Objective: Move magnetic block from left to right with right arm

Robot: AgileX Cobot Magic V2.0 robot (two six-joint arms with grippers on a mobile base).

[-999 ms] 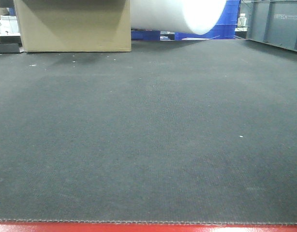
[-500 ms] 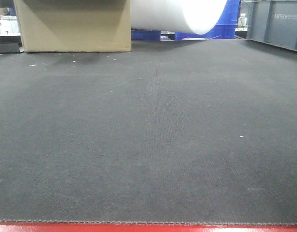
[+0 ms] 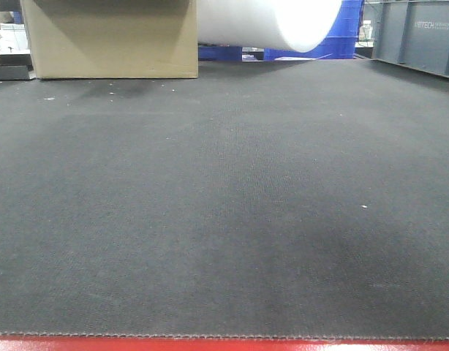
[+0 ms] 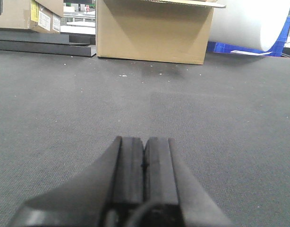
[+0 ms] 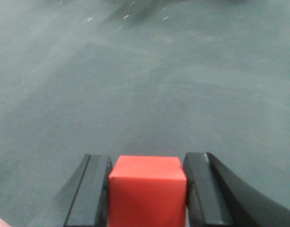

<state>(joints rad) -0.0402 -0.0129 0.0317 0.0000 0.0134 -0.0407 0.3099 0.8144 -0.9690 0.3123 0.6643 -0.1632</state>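
The robot's right gripper needs to set the magnetic block down on the open middle of the dark grey mat (image 3: 246,189).
The magnetic block (image 5: 147,189), a small red cube, sits between the two black fingers of my right gripper (image 5: 147,159), which is shut on it high above the dark grey mat (image 5: 149,85). Both pads press against the cube's sides. My left gripper (image 4: 144,140) hovers low over the mat with its pads pressed together and nothing between them. In the front view neither the grippers nor the block appear; only the mat (image 3: 224,205) and the things around it show.
A tan cardboard box (image 3: 111,40) (image 4: 154,30) stands at the mat's far left edge, and a thick white roll (image 3: 272,22) (image 4: 244,23) lies beside it. A grey crate (image 3: 418,36) is at the far right. Flat black boards (image 4: 41,45) lie left of the box. A red table edge (image 3: 224,345) runs along the front.
In the front view a faint shadow on the right half of the mat has shifted slightly. Nothing else differs.
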